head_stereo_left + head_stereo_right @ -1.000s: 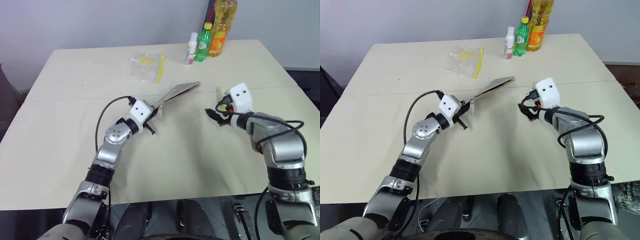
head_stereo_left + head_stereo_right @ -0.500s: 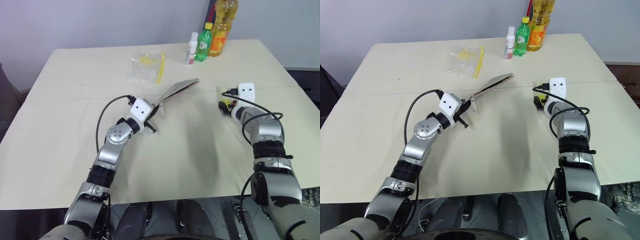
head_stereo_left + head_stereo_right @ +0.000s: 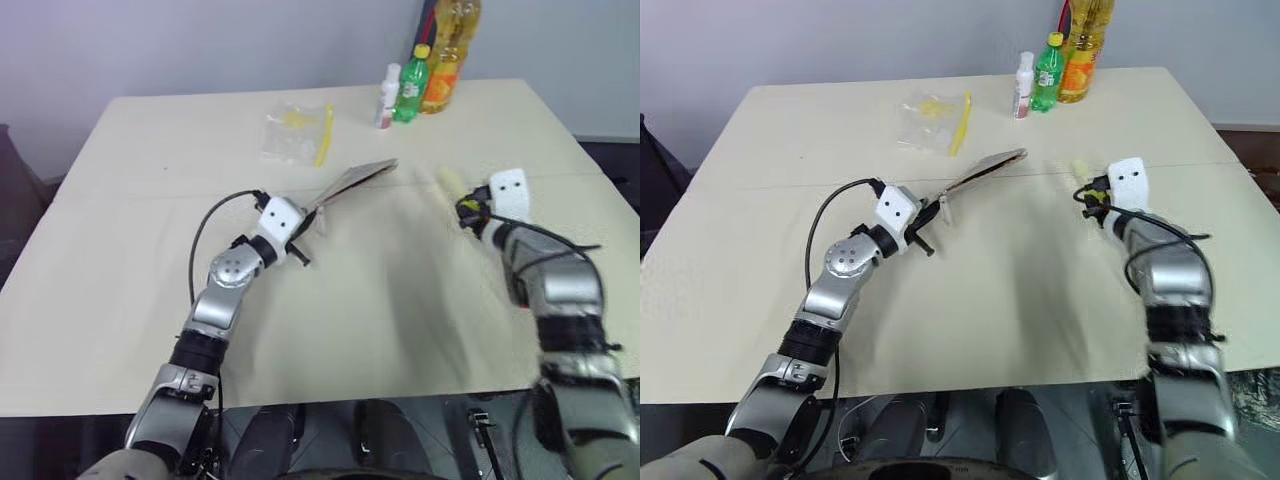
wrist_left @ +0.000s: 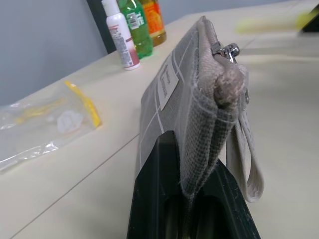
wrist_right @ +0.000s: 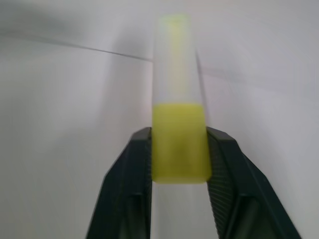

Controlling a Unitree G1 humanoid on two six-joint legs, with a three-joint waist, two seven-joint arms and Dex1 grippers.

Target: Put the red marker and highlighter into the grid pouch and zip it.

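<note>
Next, the right gripper releases the highlighter inside the grid pouch's open end, over the bare table [image 3: 425, 221] between the grippers.
The grid pouch [image 3: 352, 182], grey with white lines, a white label and a pull cord, stands on edge above the table centre. My left gripper [image 4: 192, 199] is shut on its near corner. To the right, my right gripper [image 3: 465, 208] is shut on the highlighter [image 3: 449, 181]. Its black fingers [image 5: 134, 164] press both sides of the brighter yellow end, and the pale body [image 5: 177, 64] sticks out past the fingertips, pointing away from me. The red marker is almost out of view under my right arm.
A clear plastic bag with a yellow strip [image 3: 295, 133] lies at the back of the beige table [image 3: 150, 300]. A white bottle [image 3: 386, 96], a green bottle [image 3: 409, 83] and an orange bottle [image 3: 445, 60] stand at the far edge.
My right gripper has reached the highlighter, shut on it and drawn it a little to the right. The left gripper and the pouch have stayed in place.
</note>
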